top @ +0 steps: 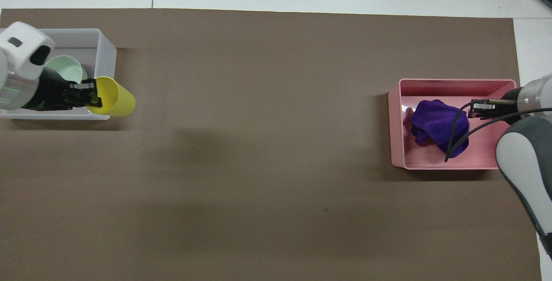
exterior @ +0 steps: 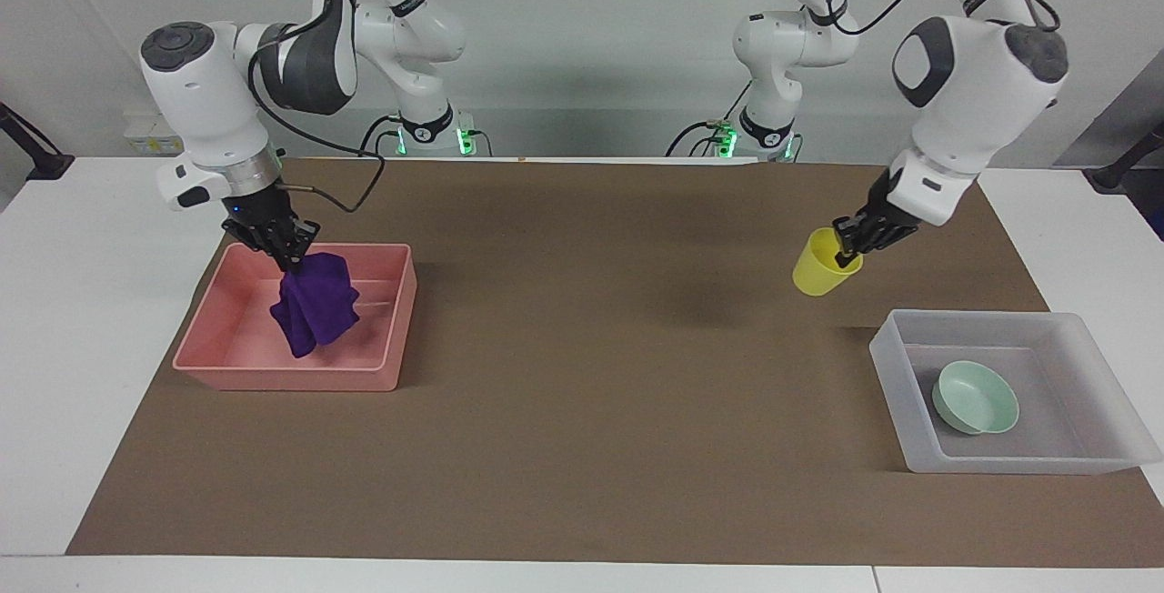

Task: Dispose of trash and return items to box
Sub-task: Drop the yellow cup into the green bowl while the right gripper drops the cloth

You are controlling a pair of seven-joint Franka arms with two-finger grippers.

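Note:
The robot's left gripper needs to set the yellow cup down inside the mint-green bowl [top: 62,74] in the translucent box. The cup is now held tilted over the mat.
My left gripper [exterior: 848,252] is shut on the rim of the yellow cup [exterior: 823,273] and holds it tilted in the air, over the mat by the translucent box's [exterior: 1000,464] corner. The gripper [top: 88,97], cup [top: 114,96] and box [top: 105,57] also show in the overhead view. The mint-green bowl [exterior: 975,397] lies in the box; in the overhead view the bowl [top: 64,67] is partly covered by my left hand. My right gripper [exterior: 289,256] is opening to let go of the purple rag [exterior: 314,306], which hangs down into the pink bin [exterior: 282,379]. The overhead view shows this gripper [top: 473,109], rag [top: 435,121] and bin [top: 453,83].
A brown mat [exterior: 582,411] covers the table between the bin and the box. White table surface [exterior: 100,302] borders it at both ends.

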